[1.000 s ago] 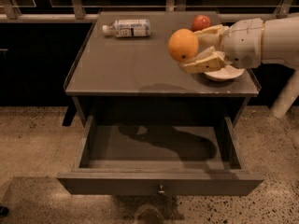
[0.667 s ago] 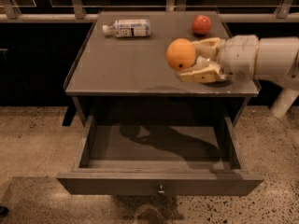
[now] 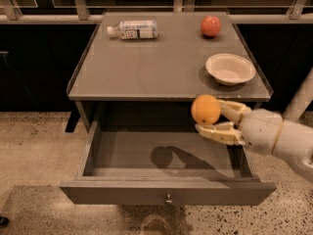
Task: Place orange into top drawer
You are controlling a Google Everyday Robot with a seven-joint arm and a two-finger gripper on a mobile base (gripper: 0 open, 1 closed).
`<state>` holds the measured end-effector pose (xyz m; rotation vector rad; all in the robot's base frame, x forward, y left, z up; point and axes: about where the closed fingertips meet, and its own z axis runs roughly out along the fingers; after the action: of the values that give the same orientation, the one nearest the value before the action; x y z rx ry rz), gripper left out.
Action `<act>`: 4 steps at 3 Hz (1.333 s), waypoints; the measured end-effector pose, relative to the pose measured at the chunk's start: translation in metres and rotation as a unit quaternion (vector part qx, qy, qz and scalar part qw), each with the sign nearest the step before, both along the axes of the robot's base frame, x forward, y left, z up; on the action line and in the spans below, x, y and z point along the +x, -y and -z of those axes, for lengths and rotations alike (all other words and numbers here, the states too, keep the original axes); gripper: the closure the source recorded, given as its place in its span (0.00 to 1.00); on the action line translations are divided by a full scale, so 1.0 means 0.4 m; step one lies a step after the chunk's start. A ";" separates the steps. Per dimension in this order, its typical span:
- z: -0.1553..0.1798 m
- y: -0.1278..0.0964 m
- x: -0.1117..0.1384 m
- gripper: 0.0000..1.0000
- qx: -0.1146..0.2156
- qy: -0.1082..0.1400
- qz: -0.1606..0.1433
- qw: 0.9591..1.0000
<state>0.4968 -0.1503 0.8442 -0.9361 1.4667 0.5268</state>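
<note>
My gripper will let go of the orange on the bottom of the drawer, close to the side (image 3: 214,151) nearest my arm. The orange still hangs above the open drawer.
The orange (image 3: 205,109) is a small round yellow-orange fruit held in my gripper (image 3: 214,116), whose cream fingers (image 3: 221,132) are shut on it. The arm comes in from the right. The orange hangs in the air above the right half of the open top drawer (image 3: 166,192), just in front of the tabletop's front edge. The drawer is pulled out, its grey inside shows a shadow of the orange and gripper, and a small round metal knob (image 3: 168,199) sits at the centre of its front panel.
On the grey tabletop (image 3: 146,62) lie a plastic bottle (image 3: 133,29) at the back left, a red apple-like fruit (image 3: 211,26) at the back right and a white bowl (image 3: 230,68) at the right. A railing runs behind the table. Speckled floor lies around it.
My gripper has carried the orange from above the tabletop near the bowl forward and down, off the table's front edge, to above the open drawer. The bowl is uncovered now.
</note>
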 end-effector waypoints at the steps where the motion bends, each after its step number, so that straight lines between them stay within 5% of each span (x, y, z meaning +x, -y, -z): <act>1: 0.098 0.080 -0.057 1.00 -0.023 -0.043 0.042 0.998; 2: 0.188 0.133 -0.066 1.00 -0.069 -0.100 0.071 0.990; 3: 0.263 0.176 -0.046 1.00 -0.116 -0.151 0.088 0.978; 4: 0.347 0.204 -0.030 1.00 -0.125 -0.184 0.097 0.970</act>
<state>0.4847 -0.2318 0.7056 -0.9072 1.9730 0.3893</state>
